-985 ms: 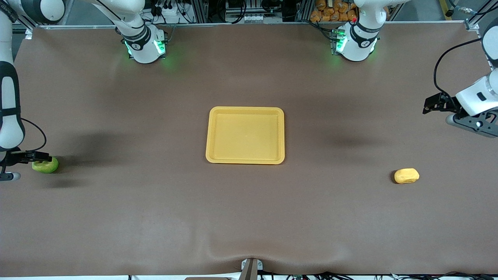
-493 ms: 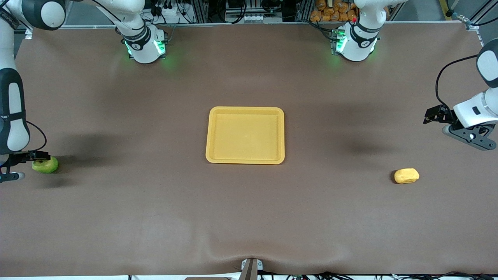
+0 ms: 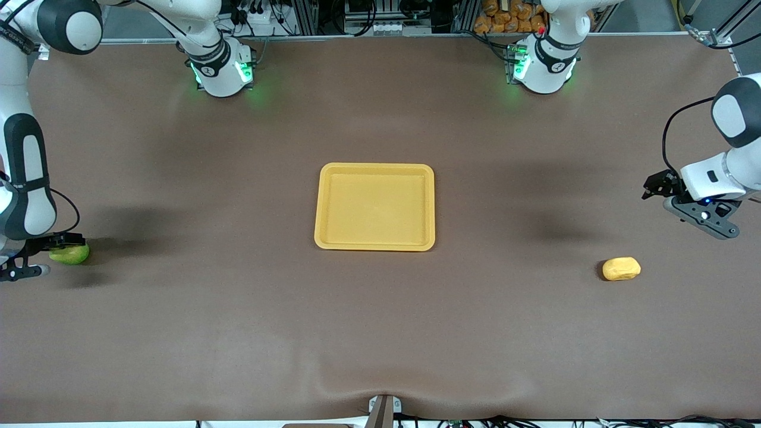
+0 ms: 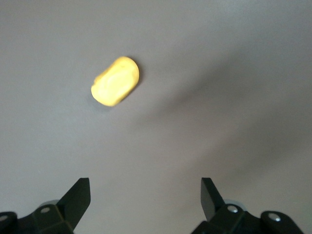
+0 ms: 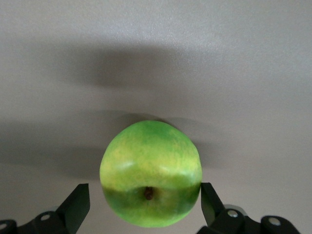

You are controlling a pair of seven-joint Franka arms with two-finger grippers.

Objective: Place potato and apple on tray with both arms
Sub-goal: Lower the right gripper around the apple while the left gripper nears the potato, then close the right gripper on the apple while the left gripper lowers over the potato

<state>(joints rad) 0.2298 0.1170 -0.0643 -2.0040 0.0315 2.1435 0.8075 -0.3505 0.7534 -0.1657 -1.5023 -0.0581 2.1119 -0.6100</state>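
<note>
The yellow-orange potato is next for my left gripper, which should close across the potato's middle (image 3: 623,268) (image 4: 115,81), fingers on its long sides, leaving the tray-side end free.
The green apple (image 3: 72,255) lies on the table at the right arm's end. In the right wrist view the apple (image 5: 151,173) sits between the fingertips (image 5: 78,201) of my right gripper (image 3: 35,264), which is open around it. The yellow-orange potato (image 3: 621,268) lies at the left arm's end. My left gripper (image 3: 701,217) hangs open and empty over bare table beside the potato, and the potato (image 4: 115,81) shows ahead of the left gripper (image 4: 145,200) in the left wrist view. The yellow-orange tray (image 3: 324,205) lies empty mid-table.
The brown table top is smooth near the front edge. The two arm bases (image 3: 220,71) stand lit green along the edge farthest from the front camera.
My left arm has swung in over the table and lower toward the potato. My right gripper has closed in on the apple and covers more of it. Apple, potato and tray have not moved.
</note>
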